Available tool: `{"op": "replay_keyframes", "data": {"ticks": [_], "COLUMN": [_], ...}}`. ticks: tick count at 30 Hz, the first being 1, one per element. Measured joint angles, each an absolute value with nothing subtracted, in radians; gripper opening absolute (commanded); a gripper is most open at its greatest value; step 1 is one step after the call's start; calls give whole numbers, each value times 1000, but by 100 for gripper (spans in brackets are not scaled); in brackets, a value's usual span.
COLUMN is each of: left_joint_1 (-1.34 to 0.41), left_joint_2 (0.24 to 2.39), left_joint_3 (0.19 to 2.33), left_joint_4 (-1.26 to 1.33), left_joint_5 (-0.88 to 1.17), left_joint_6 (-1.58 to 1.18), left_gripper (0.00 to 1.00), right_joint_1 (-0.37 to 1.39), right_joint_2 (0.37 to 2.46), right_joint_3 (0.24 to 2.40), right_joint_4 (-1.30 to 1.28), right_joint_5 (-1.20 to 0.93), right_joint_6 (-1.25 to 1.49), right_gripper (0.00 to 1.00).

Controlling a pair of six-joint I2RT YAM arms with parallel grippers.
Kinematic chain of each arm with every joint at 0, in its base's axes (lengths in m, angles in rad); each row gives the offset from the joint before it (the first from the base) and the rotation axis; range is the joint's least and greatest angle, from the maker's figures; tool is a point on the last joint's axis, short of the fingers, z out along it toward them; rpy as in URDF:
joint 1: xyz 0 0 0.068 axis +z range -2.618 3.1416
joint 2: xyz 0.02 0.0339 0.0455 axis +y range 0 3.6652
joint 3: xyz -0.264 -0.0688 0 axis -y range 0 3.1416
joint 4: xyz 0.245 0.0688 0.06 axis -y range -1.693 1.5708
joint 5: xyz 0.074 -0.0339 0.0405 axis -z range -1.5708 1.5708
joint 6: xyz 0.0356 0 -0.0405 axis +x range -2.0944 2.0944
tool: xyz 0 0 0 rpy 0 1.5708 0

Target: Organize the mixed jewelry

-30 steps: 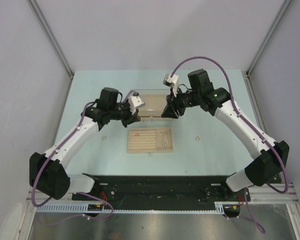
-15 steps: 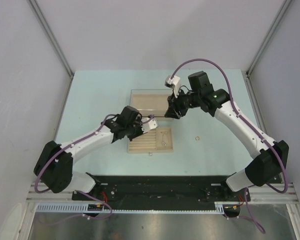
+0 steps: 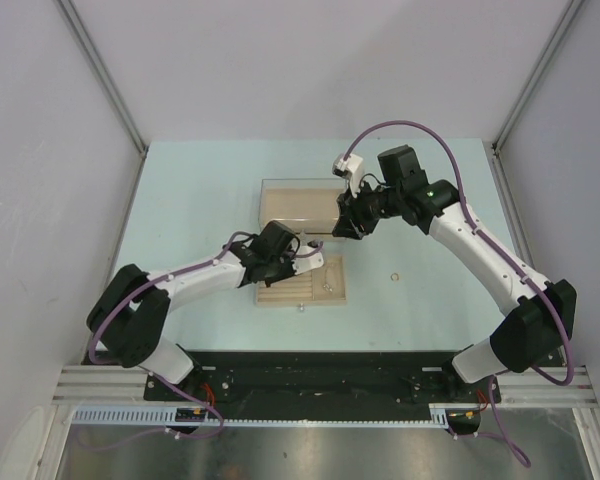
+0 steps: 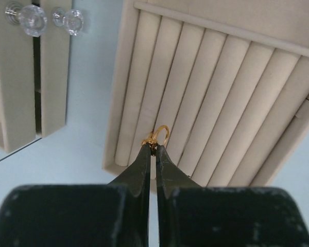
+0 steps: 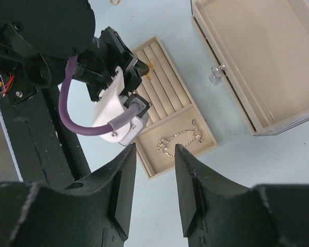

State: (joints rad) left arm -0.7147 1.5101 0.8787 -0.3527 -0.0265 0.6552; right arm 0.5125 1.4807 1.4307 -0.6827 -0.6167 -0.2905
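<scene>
I should use my left gripper to release the small gold ring between the tray's padded rolls nearer the beige jewelry box (image 3: 277, 276) (image 4: 167, 133). The gold ring is now just above the padded rolls.
In the left wrist view my left gripper (image 4: 154, 147) is shut on a small gold ring (image 4: 160, 135), pinched at the fingertips just above the padded rolls of the beige slotted tray (image 4: 237, 77). A thin silvery chain (image 5: 178, 140) lies in that tray's side compartment. My right gripper (image 5: 153, 152) hangs open and empty high above the tray, near the box's front right corner (image 3: 342, 228). Another gold ring (image 3: 395, 272) lies on the table to the right of the tray (image 3: 332, 296).
A beige jewelry box (image 3: 298, 200) with a clear top stands behind the tray, its drawer (image 5: 257, 62) open and its crystal knobs (image 4: 31, 16) close to my left fingers. One more small gold piece (image 5: 115, 1) lies on the table beyond the tray.
My left arm has come down almost straight, and its shut gripper now sits over the tray's rolls. The right arm has barely shifted.
</scene>
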Motion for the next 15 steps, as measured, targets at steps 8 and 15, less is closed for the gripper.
{"op": "replay_keyframes", "data": {"ticks": [8,15], "left_joint_1": [-737,-746], "left_joint_2": [1536,1547], "left_joint_3": [879,879], "left_joint_4": [-344,-328], "left_joint_5": [-51,-65], "left_joint_6": [656,665], "left_gripper": [0,0], "right_joint_1": [510,508], "right_joint_2": [1481,1481], "right_joint_3": [1426,1421], "right_joint_4": [-679,-677], "right_joint_5": [-617,-617], "right_joint_6": [-290,-290], "right_gripper": [40,40]}}
